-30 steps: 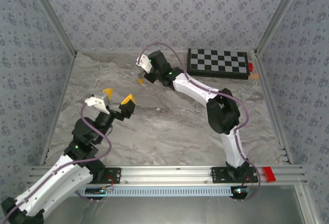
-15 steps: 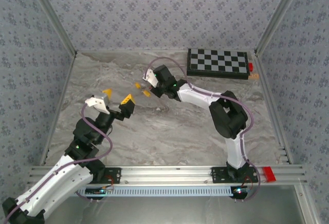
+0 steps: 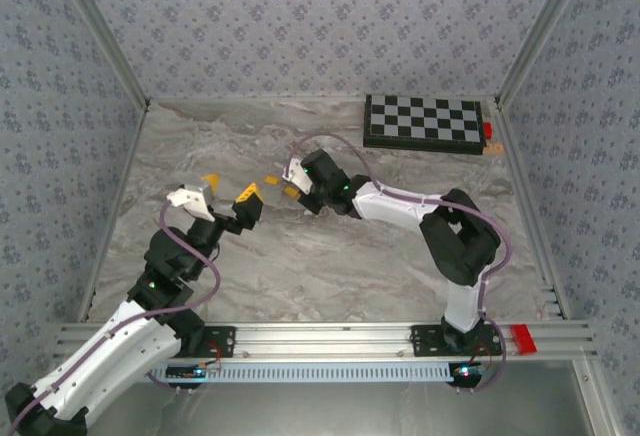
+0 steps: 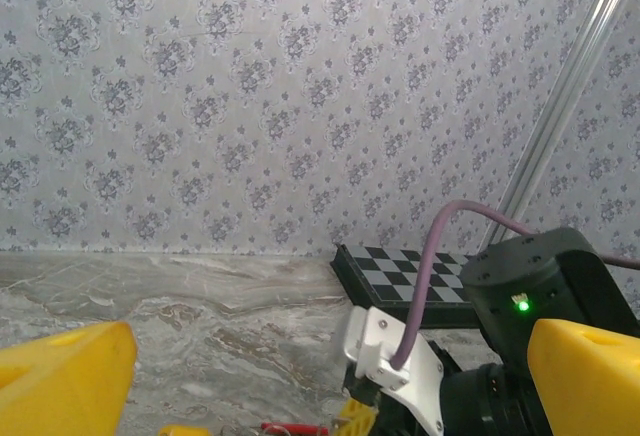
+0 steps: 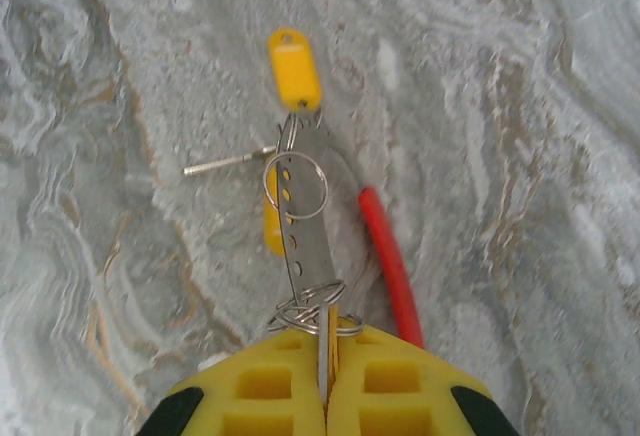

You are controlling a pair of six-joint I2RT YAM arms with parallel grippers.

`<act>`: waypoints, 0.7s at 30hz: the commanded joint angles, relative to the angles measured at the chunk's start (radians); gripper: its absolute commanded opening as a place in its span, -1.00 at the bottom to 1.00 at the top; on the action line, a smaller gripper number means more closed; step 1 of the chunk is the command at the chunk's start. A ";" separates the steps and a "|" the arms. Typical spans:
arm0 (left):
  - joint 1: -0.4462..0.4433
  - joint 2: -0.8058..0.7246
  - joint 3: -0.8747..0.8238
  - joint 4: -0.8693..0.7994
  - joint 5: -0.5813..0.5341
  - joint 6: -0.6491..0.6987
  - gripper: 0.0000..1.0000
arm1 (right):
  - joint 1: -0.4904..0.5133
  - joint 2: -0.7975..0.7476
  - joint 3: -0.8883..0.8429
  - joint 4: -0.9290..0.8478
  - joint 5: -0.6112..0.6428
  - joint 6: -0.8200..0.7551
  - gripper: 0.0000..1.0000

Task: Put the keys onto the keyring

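My right gripper needs to put the keyring down on the bare marbled table (image 3: 333, 234) in the middle, a little back toward its own base.
In the right wrist view my right gripper (image 5: 328, 341) is shut on a key and its yellow tag, hooked to the keyring (image 5: 305, 246). The keyring's red part (image 5: 390, 266) curves off to the right over the marbled table. A second yellow key (image 5: 294, 68) tag hangs at the far end by a small split ring. A third yellow key (image 5: 270, 221) tag lies partly under the keyring. From above, the right gripper (image 3: 290, 186) holds this bundle just right of my open left gripper (image 3: 228, 188). In the left wrist view the red part (image 4: 293, 426) shows low between the wide-apart yellow fingertips (image 4: 60, 376).
A black-and-white checkerboard (image 3: 425, 122) lies at the table's far right by the back wall. Patterned walls and metal corner posts close in the table. The right arm's purple cable (image 4: 440, 256) loops up just ahead of the left wrist camera.
The right arm has swung from the far middle of the table down and slightly right, bringing the keyring close to the left gripper. The left arm has not moved.
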State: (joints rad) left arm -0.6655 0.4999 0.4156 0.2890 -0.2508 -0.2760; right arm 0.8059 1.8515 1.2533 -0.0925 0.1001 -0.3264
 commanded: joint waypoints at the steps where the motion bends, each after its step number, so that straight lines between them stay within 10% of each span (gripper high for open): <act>1: 0.009 -0.004 -0.001 0.038 0.010 -0.012 0.99 | 0.015 -0.055 -0.028 -0.039 0.003 0.052 -1.00; 21: 0.014 0.014 -0.003 0.045 0.019 -0.022 0.99 | 0.020 -0.092 -0.150 -0.391 -0.028 0.168 -1.00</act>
State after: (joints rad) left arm -0.6598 0.5121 0.4156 0.2916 -0.2474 -0.2832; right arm 0.8314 1.7817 1.1114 -0.3878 0.0853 -0.1905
